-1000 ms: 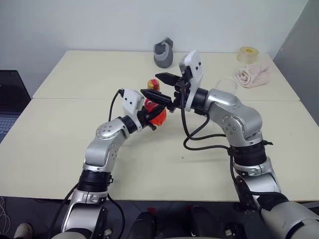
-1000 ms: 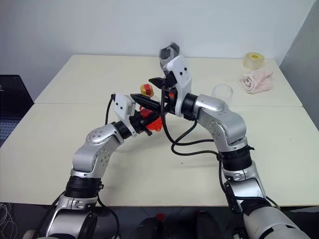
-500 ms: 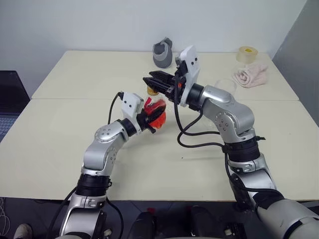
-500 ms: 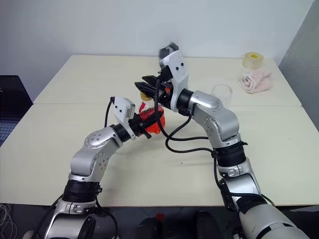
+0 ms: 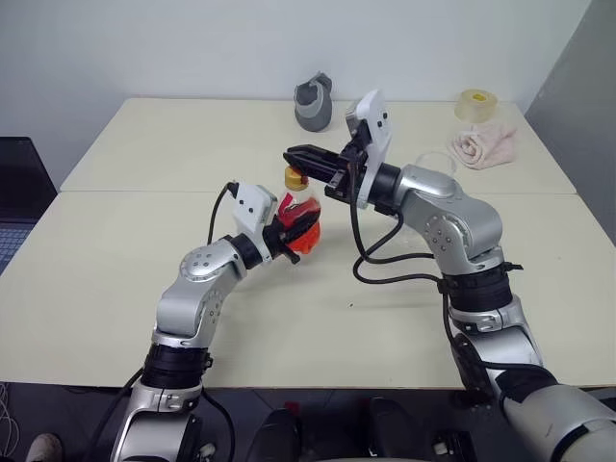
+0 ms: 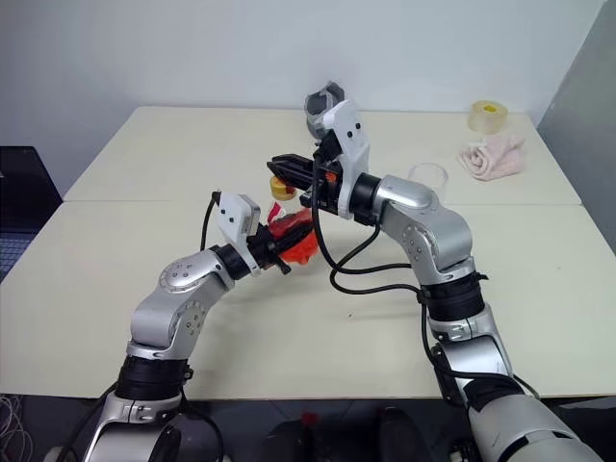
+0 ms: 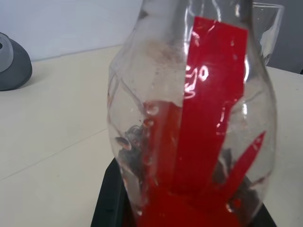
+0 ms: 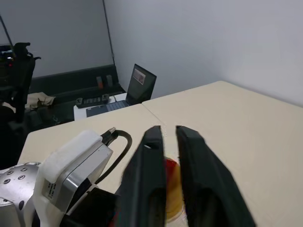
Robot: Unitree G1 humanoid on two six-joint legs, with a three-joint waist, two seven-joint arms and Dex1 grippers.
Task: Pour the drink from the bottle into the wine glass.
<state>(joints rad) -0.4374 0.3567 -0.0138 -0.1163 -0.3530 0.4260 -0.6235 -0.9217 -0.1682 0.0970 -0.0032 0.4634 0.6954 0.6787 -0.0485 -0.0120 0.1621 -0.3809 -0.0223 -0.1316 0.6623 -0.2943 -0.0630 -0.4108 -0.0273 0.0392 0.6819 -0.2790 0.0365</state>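
Note:
The fingers of my right gripper are almost shut over the yellow cap, so next I open them wide and grab the cap (image 6: pixel 282 190) by its sides before I turn it.
The small clear bottle (image 5: pixel 296 210) with a red label and yellow cap (image 5: pixel 295 178) stands almost upright above the table, a pool of red-orange drink (image 7: pixel 189 208) in its base. My left gripper (image 5: pixel 285 234) is shut on the bottle's lower body. My right gripper (image 5: pixel 293 156) reaches in level just above the cap, its fingers (image 8: pixel 147 156) a narrow slit apart with nothing between them. The clear glass (image 6: pixel 427 176) stands behind my right forearm, partly hidden, its rim (image 7: pixel 268 19) beyond the bottle.
At the table's far edge sit a grey object (image 5: pixel 314 101), a yellowish tape roll (image 5: pixel 477 104) and a pink towel (image 5: pixel 484 146). A laptop (image 5: pixel 17 192) sits off the table's left side. A seam (image 5: pixel 135 192) crosses the tabletop.
My right gripper went from wide open around the bottle's neck to nearly closed, and now sits above the cap. The left gripper kept its hold on the bottle.

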